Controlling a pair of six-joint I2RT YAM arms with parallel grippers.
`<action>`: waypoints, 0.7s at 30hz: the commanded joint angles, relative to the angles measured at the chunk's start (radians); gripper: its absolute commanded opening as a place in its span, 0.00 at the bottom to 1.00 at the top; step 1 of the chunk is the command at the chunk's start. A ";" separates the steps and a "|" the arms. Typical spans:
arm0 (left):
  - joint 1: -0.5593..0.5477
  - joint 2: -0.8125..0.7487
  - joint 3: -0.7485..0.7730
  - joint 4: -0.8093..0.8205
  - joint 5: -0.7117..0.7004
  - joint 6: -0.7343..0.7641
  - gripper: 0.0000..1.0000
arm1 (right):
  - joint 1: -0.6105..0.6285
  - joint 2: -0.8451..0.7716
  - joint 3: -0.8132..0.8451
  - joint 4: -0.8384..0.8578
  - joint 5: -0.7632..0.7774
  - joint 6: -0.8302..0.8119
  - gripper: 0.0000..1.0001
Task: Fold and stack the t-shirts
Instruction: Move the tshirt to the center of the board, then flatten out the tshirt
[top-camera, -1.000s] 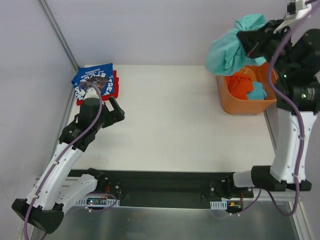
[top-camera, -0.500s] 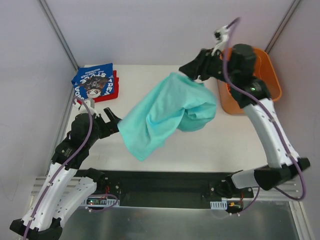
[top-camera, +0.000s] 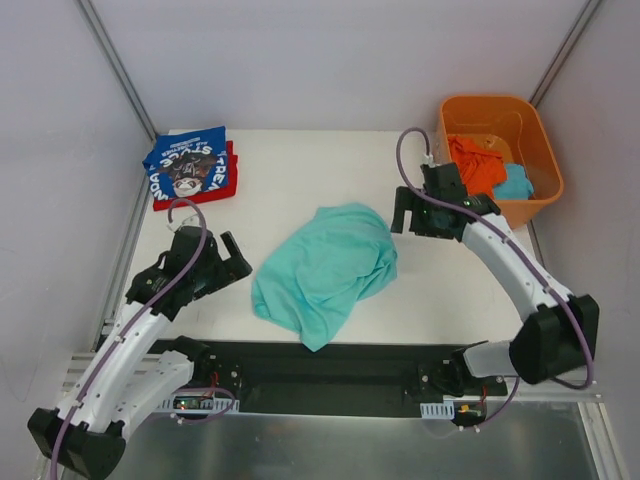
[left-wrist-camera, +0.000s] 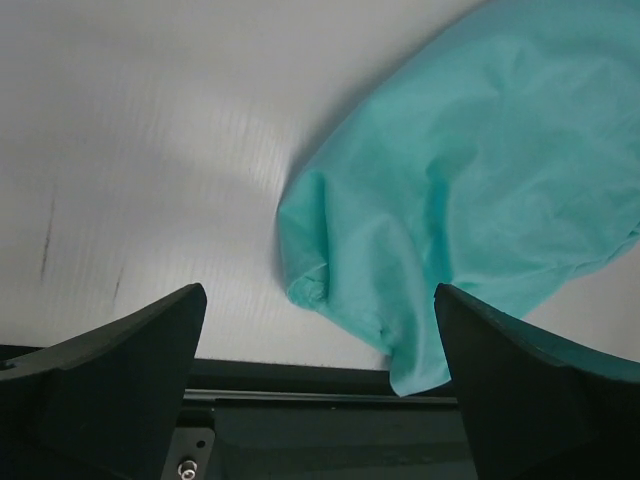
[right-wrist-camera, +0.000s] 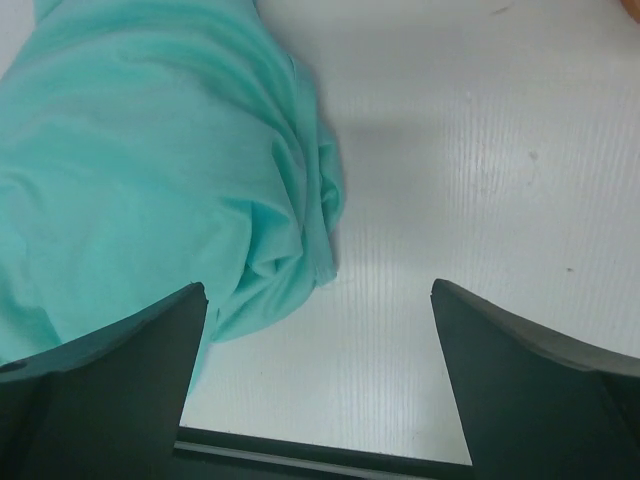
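Observation:
My left gripper needs to grab the near corner (top-camera: 315, 344) (left-wrist-camera: 408, 382) of the mint-teal t-shirt, where it sticks out to the black rail.
A mint-teal t-shirt (top-camera: 325, 265) lies crumpled in a heap on the white table (top-camera: 300, 170), near its front edge; it fills the upper right of the left wrist view (left-wrist-camera: 470, 180) and the left of the right wrist view (right-wrist-camera: 150, 170). A folded royal-blue t-shirt (top-camera: 187, 160) with white lettering rests on a red one (top-camera: 215, 188) at the back left. My right gripper (top-camera: 404, 212) hangs open just right of the heap, holding nothing. My left gripper (top-camera: 238, 262) is open just left of the heap, apart from it.
An orange tub (top-camera: 500, 155) stands at the back right with orange (top-camera: 478, 165) and blue (top-camera: 515, 183) cloth inside. A black rail (top-camera: 320, 365) runs along the table's near edge. Grey walls close in the left and right sides.
The right gripper swung the teal t-shirt from above the tub down over the table, opened and let it drop in a heap. The left arm pulled back toward the near edge.

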 joint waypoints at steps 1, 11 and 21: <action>-0.012 0.051 -0.113 0.067 0.309 -0.043 0.98 | 0.007 -0.171 -0.224 0.025 0.004 0.053 1.00; -0.625 0.284 -0.096 0.318 0.256 -0.169 0.92 | -0.007 -0.387 -0.464 0.073 0.073 0.162 0.98; -0.758 0.689 0.066 0.315 0.204 -0.197 0.81 | -0.012 -0.138 -0.465 0.317 -0.200 0.182 0.74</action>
